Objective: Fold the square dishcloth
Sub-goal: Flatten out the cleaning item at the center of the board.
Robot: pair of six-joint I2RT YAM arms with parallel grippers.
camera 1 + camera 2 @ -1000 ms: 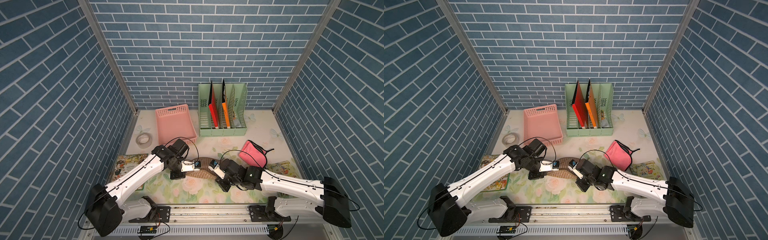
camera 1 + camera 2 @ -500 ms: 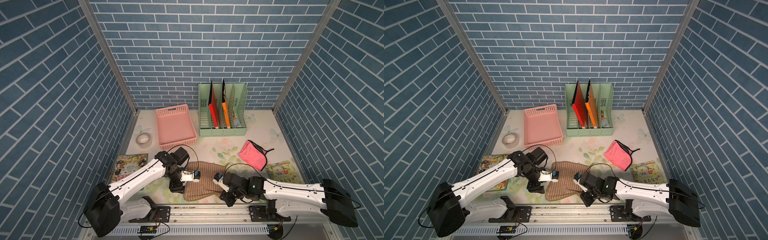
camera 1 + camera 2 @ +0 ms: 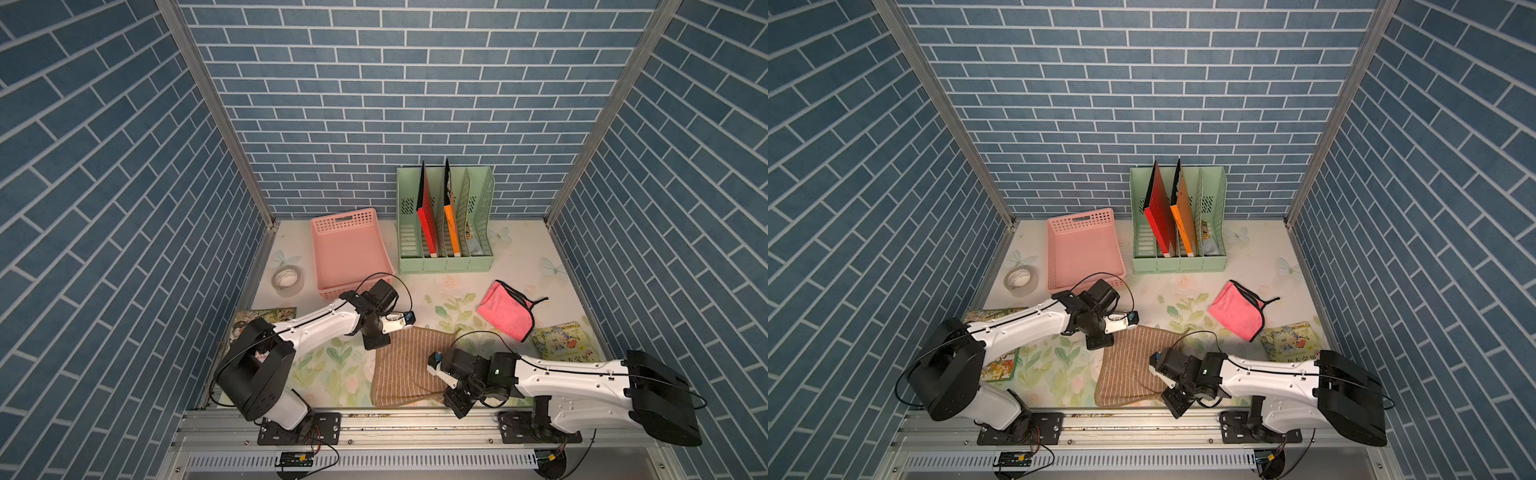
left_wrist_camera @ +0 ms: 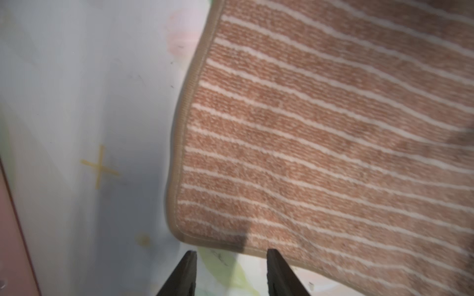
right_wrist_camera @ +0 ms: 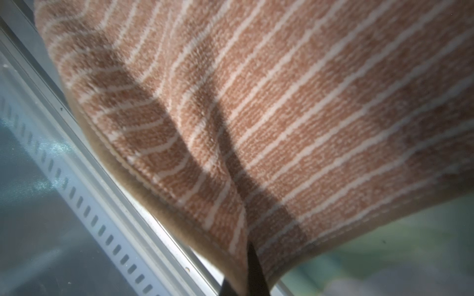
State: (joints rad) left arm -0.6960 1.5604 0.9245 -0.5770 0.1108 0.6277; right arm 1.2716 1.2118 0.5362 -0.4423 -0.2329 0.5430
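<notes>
Next, the robot's left gripper will grab the square dishcloth by its free near corner (image 3: 374,401) beside the metal front rail, opposite the right gripper.
The square dishcloth (image 3: 409,365) (image 3: 1129,365) is brown with thin white stripes and lies flat near the table's front edge. In both top views my left gripper (image 3: 376,341) (image 3: 1099,341) sits at the cloth's far left corner. In the left wrist view my left gripper (image 4: 230,256) is open with nothing between its fingers, just off the cloth's hemmed corner (image 4: 184,235). My right gripper (image 3: 455,405) (image 3: 1177,402) is at the cloth's near right part. In the right wrist view my right gripper (image 5: 250,258) is shut on the dishcloth's (image 5: 282,115) hem, which hangs in a crease above the front rail.
A pink basket (image 3: 349,249) and a green file holder (image 3: 444,224) stand at the back. A tape roll (image 3: 286,280) lies at the left, a pink cloth (image 3: 505,316) at the right. Picture books (image 3: 565,343) (image 3: 257,320) lie at both sides. The metal front rail (image 3: 374,419) borders the cloth.
Both grippers carried the cloth toward the front and laid it out. The left gripper has since let go and drawn back to the cloth's far left corner. The right stays shut on it.
</notes>
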